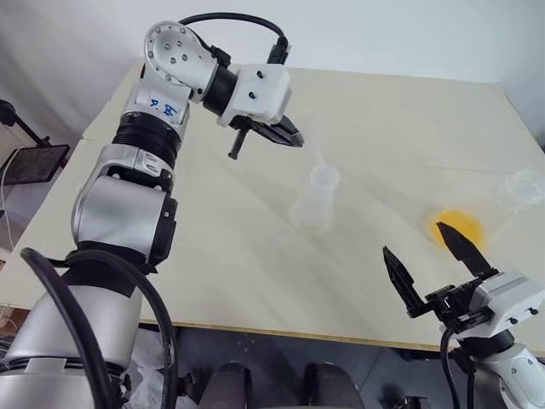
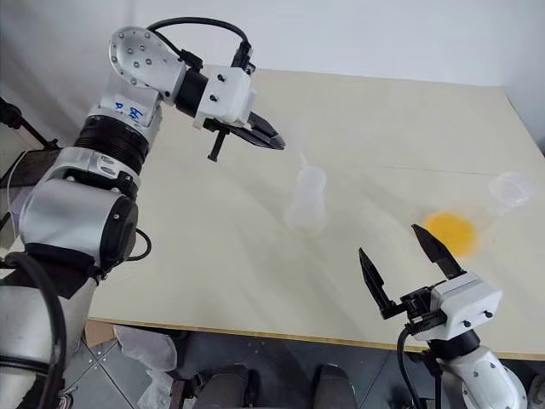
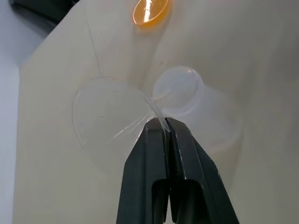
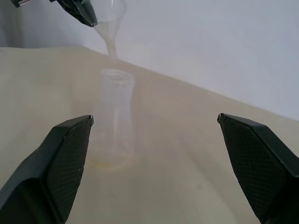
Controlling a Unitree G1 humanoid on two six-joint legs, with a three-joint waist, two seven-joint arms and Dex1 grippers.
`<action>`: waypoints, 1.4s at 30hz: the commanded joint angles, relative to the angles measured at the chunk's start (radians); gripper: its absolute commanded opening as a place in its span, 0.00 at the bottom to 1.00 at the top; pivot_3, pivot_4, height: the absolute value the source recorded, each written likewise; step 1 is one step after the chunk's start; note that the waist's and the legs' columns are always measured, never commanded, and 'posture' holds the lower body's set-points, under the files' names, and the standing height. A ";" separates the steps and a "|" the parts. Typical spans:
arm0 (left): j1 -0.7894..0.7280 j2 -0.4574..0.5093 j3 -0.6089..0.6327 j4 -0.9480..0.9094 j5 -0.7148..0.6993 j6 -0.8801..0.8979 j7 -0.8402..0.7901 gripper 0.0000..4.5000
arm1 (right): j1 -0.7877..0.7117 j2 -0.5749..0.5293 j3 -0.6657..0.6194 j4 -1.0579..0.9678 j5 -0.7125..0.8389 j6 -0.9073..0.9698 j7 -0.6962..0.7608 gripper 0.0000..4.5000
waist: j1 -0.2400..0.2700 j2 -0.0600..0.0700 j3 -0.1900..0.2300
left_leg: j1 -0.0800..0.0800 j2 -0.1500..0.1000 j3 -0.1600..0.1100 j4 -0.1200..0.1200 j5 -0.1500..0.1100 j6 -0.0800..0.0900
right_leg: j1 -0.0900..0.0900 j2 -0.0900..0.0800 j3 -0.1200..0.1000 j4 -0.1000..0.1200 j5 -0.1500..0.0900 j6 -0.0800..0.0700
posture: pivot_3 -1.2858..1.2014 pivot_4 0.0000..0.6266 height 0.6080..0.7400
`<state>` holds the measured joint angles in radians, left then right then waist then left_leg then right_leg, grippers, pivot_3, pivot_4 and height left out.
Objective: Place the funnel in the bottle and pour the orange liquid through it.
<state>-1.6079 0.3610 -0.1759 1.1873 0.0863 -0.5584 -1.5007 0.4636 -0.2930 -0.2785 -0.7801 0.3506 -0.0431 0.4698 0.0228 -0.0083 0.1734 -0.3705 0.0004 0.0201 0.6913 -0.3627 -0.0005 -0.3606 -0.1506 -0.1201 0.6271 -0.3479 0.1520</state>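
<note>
The clear flask's neck (image 1: 515, 197) is just below its opening. My right gripper goes there next and closes on it to pick up the orange liquid.
My left gripper (image 1: 296, 139) is shut on the rim of the clear funnel (image 3: 107, 116), holding it in the air. The funnel's stem (image 4: 111, 44) hangs just above the mouth of the frosted bottle (image 1: 317, 198) and does not touch it. The bottle stands upright near the middle of the table. The orange liquid (image 1: 458, 226) is a small pool in the base of a clear wide-mouthed flask (image 1: 521, 189) at the table's right side. Near the table's front right edge my right gripper (image 1: 413, 238) stands open and empty, close to the flask's base and pointing toward the bottle (image 4: 114, 121).
The pale table (image 1: 255, 281) carries the bottle and the flask. A black stand (image 1: 34, 162) sits off the table's left edge. A white wall runs behind the far edge.
</note>
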 commanded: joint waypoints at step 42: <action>0.345 0.097 0.223 -0.092 -0.256 0.339 -0.050 0.99 | 0.106 0.018 -0.286 0.039 0.161 -0.068 -0.040 1.00 | -0.021 0.001 0.000 | 0.001 0.001 -0.001 0.000 0.000 0.000 | 0.000 0.000 0.000 0.003 0.000 0.000 | 0.52 0.24 1.00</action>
<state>-1.2888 0.4463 0.0264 1.1347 -0.1404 -0.2268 -1.5012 0.5498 -0.2926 -0.4938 -0.7482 0.4854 -0.0595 0.4441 0.0020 -0.0075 0.1729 -0.3688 0.0010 0.0186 0.6917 -0.3626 -0.0005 -0.3601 -0.1505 -0.1204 0.6302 -0.3479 0.1519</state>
